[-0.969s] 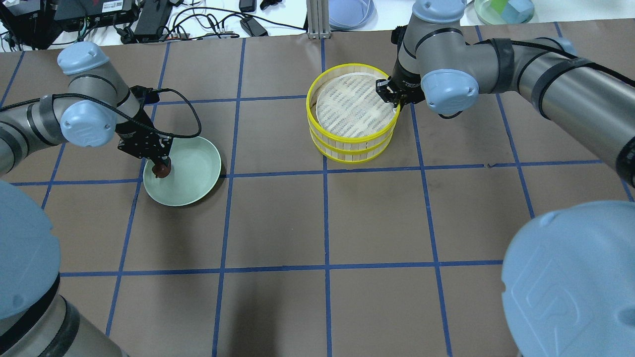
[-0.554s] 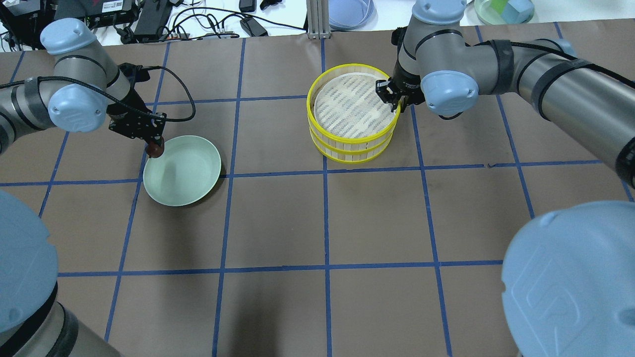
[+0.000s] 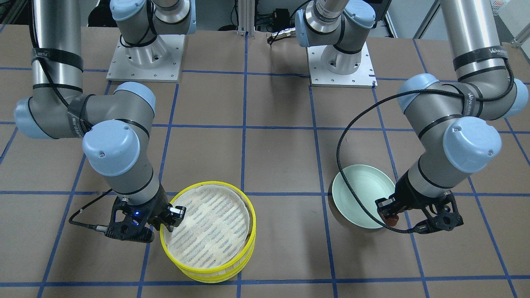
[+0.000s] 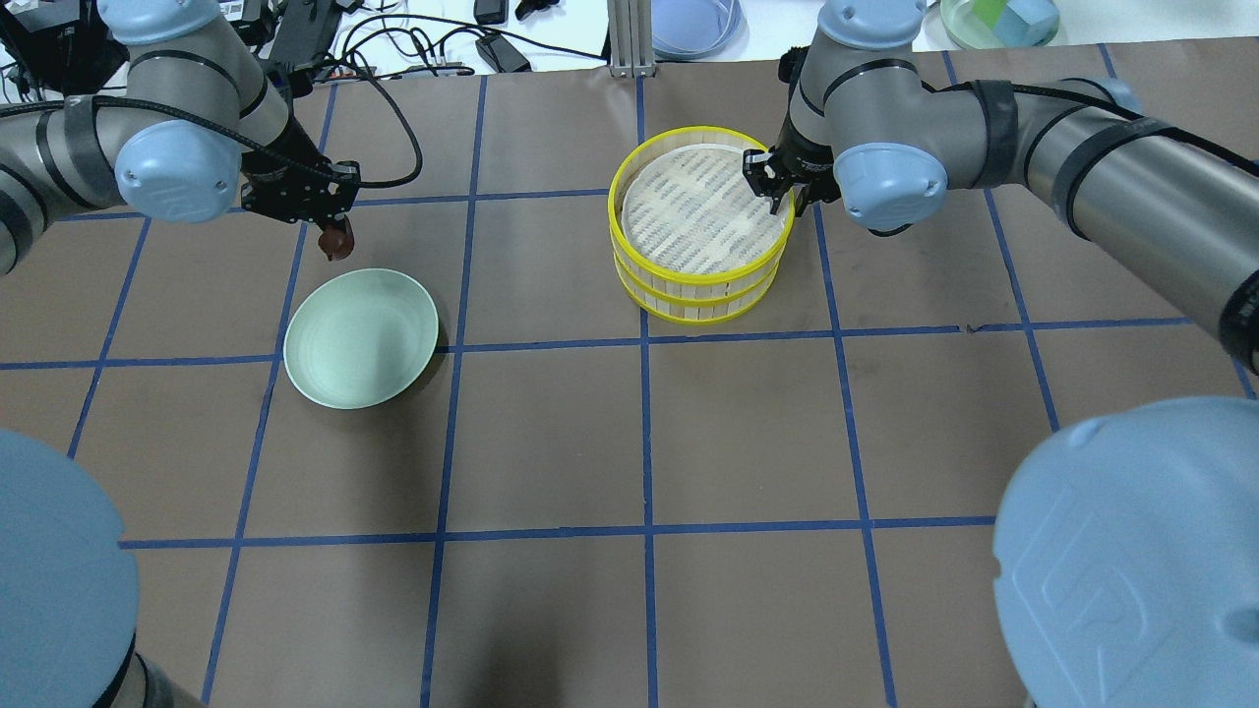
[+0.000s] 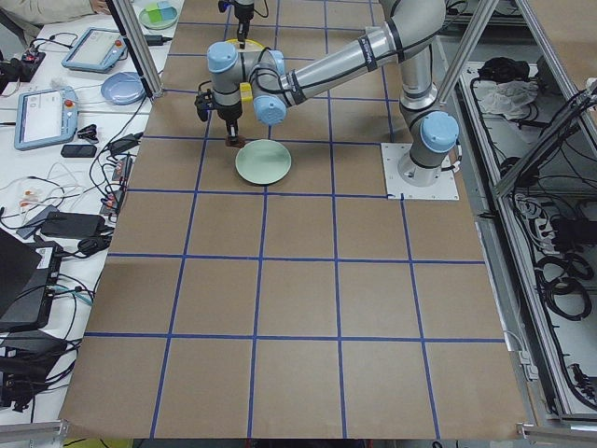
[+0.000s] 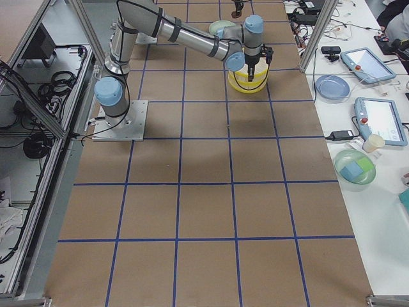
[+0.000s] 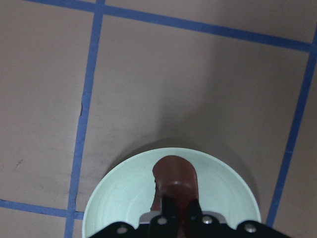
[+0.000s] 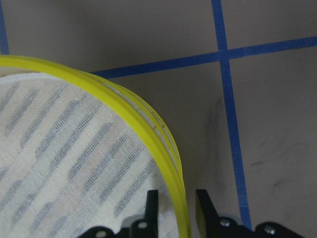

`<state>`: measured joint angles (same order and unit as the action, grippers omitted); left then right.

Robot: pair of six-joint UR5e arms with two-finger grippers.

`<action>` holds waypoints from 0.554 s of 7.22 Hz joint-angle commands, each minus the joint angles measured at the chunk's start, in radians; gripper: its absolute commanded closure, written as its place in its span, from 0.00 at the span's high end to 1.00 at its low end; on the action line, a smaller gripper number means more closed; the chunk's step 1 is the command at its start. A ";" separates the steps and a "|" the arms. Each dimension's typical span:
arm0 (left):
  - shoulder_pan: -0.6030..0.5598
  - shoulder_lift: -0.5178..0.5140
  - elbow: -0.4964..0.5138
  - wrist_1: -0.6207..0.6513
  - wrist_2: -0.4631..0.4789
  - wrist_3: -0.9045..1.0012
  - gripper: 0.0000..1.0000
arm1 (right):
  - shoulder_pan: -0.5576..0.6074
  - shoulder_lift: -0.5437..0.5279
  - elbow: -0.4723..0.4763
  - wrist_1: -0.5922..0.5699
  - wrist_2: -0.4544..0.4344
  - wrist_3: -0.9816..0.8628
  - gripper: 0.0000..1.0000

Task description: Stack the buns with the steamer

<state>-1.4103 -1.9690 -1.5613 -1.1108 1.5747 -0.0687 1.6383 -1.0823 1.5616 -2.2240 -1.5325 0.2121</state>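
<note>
I will let go of the dark reddish-brown bun with my left gripper on the white liner (image 3: 237,230), near the rim facing the mint-green plate.
The dark reddish-brown bun (image 4: 337,243) hangs in my left gripper (image 4: 334,234), which is shut on it above the table just beyond the far edge of the mint-green plate (image 4: 360,339). In the left wrist view the bun (image 7: 173,173) sits between the fingers with the plate (image 7: 114,208) below. The two steamer tiers (image 4: 700,295) stand stacked, the white liner on top bare. My right gripper (image 4: 780,200) is open, its fingers astride the top tier's yellow rim (image 8: 148,124) on the right side. The cream-yellow bun is hidden.
The plate (image 3: 360,198) holds nothing. A white bench with cables, a blue dish (image 4: 693,25) and a green dish (image 4: 998,20) runs along the table's far edge. Both arm bases (image 3: 145,58) stand on the robot's side.
My left gripper lifted the brown bun out of the plate and carried it toward the far side. The top tier settled level, and the right gripper shifted slightly at its rim.
</note>
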 commanded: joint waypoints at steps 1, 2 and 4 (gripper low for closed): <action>-0.039 0.021 0.026 0.000 -0.036 -0.048 0.00 | 0.000 0.007 0.000 -0.045 -0.001 0.004 0.59; -0.056 0.034 0.032 0.002 -0.047 -0.098 0.00 | 0.000 -0.005 -0.001 -0.045 0.002 0.007 0.73; -0.065 0.039 0.040 0.006 -0.047 -0.117 0.00 | 0.000 -0.055 -0.003 -0.022 -0.003 0.000 1.00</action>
<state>-1.4690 -1.9343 -1.5254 -1.1061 1.5306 -0.1718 1.6383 -1.1035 1.5594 -2.2628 -1.5343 0.2159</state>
